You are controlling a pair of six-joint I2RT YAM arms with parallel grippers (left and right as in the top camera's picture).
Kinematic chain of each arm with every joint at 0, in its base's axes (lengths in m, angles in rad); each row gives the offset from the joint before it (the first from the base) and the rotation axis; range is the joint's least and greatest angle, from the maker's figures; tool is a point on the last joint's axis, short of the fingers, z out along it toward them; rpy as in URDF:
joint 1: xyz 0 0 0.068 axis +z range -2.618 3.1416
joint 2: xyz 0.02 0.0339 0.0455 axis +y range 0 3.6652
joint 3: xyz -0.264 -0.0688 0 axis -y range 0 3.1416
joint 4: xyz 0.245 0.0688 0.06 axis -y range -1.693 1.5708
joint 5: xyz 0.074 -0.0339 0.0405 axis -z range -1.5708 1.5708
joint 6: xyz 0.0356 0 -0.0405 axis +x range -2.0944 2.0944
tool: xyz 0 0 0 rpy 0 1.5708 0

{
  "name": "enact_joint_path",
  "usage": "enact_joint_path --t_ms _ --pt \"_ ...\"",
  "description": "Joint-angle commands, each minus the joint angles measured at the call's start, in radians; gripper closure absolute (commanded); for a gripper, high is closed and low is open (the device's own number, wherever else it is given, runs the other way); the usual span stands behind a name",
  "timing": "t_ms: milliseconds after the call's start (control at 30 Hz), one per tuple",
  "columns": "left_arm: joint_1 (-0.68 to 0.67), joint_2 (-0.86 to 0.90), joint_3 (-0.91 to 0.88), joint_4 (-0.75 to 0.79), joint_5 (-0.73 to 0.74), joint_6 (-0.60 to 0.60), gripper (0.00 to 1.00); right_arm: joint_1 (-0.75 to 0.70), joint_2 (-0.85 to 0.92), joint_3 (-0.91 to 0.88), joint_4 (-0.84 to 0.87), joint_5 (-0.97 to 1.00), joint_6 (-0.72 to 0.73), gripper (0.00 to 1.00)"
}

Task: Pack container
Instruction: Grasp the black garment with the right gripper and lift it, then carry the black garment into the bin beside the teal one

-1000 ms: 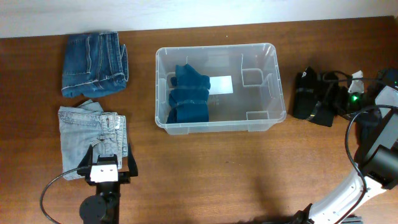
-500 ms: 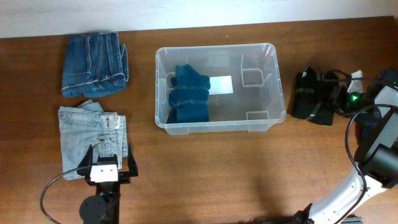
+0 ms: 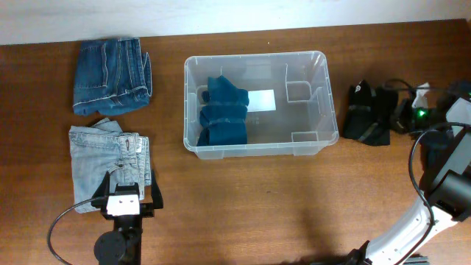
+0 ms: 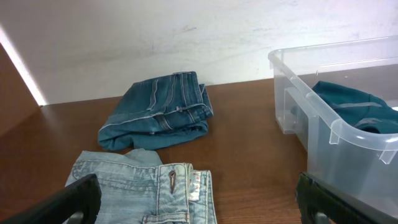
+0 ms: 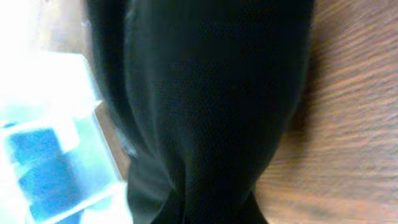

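Observation:
The robot's right gripper should release the black garment, now crumpled beside the clear container, over the white label in the clear container (image 3: pixel 263 104), next to the teal garment.
The clear container (image 3: pixel 303 110) stands mid-table with a folded teal garment (image 3: pixel 221 112) in its left half and a white label (image 3: pixel 262 100) on its bottom. To its right lies a crumpled black garment (image 3: pixel 364 116), and my right gripper (image 3: pixel 401 116) is shut on its right end. In the right wrist view that black garment (image 5: pixel 205 93) fills the middle of the frame and hides most of the fingers, with the container and table showing beside it. My left gripper (image 3: pixel 125 193) hangs open over the near edge of the folded light blue jeans (image 3: pixel 110 156), its fingers (image 4: pixel 69 202) wide apart with nothing between them.
Folded dark blue jeans (image 3: pixel 110 75) lie at the back left, beyond the light pair. The container's near corner (image 4: pixel 336 134) shows at the right of the left wrist view. Cables and the right arm's forearm and gripper crowd the table's right edge.
My right gripper has closed from open onto the black garment, which has bunched and shifted slightly toward the container. The left arm has not moved.

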Motion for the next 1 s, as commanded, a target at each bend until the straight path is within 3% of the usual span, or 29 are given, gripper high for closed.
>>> enact_joint_path --t_ms 0,167,500,733,967 --pt "-0.004 -0.005 -0.004 -0.001 -0.007 0.016 0.01 -0.006 0.003 0.162 -0.13 -0.216 -0.081 0.96" --pt "-0.004 -0.005 -0.004 -0.001 -0.007 0.016 0.01 -0.003 -0.019 0.391 -0.396 -0.315 -0.166 0.96" --pt "-0.004 -0.005 -0.004 -0.001 -0.007 0.016 0.01 0.089 -0.146 0.613 -0.677 -0.318 -0.244 0.96" --pt "-0.004 -0.005 -0.004 -0.001 -0.007 0.016 0.01 0.335 -0.172 0.602 -0.657 -0.235 -0.2 0.96" --pt "-0.004 -0.005 -0.004 -0.001 -0.007 0.016 0.01 0.578 -0.132 0.598 -0.476 0.034 0.063 0.96"
